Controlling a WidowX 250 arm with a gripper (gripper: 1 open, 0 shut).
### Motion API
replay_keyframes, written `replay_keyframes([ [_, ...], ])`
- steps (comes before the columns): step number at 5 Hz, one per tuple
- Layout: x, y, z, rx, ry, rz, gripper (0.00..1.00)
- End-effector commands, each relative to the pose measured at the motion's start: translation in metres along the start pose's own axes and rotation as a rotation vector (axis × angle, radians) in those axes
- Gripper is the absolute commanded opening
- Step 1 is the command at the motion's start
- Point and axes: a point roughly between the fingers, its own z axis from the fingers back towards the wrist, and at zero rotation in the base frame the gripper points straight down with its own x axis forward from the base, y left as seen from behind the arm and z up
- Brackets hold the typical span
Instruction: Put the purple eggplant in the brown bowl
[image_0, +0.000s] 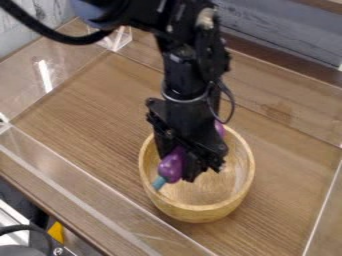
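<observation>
My gripper has the purple eggplant. It will release it inside the brown bowl's half (175, 173) nearest the clear plastic front side.
The brown bowl (227, 203) sits on the wooden table near its front edge. My gripper (178, 166) points straight down into the bowl's left half and is shut on the purple eggplant (171, 164). The eggplant is held aslant between the black fingers, its teal stem cap (160, 183) pointing to the front left of the bowl. The upper part of the eggplant is hidden by the fingers. Whether the cap touches the bowl I cannot tell.
Clear plastic walls (54, 150) enclose the wooden table (94, 100) on the left, front and right. The black arm (187, 50) rises from the gripper toward the upper left.
</observation>
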Motion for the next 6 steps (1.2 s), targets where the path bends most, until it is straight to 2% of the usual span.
replay_keyframes([
  [1, 0.000, 0.005, 0.006, 0.000, -0.051, -0.021, 0.00],
  [3, -0.008, -0.020, 0.003, -0.012, -0.060, -0.118, 0.00],
  [4, -0.007, -0.019, -0.010, -0.004, -0.069, -0.036, 0.00],
  [5, -0.007, -0.006, -0.006, 0.001, -0.065, 0.025, 0.00],
  [6, 0.000, -0.005, -0.007, 0.001, -0.059, 0.026, 1.00],
])
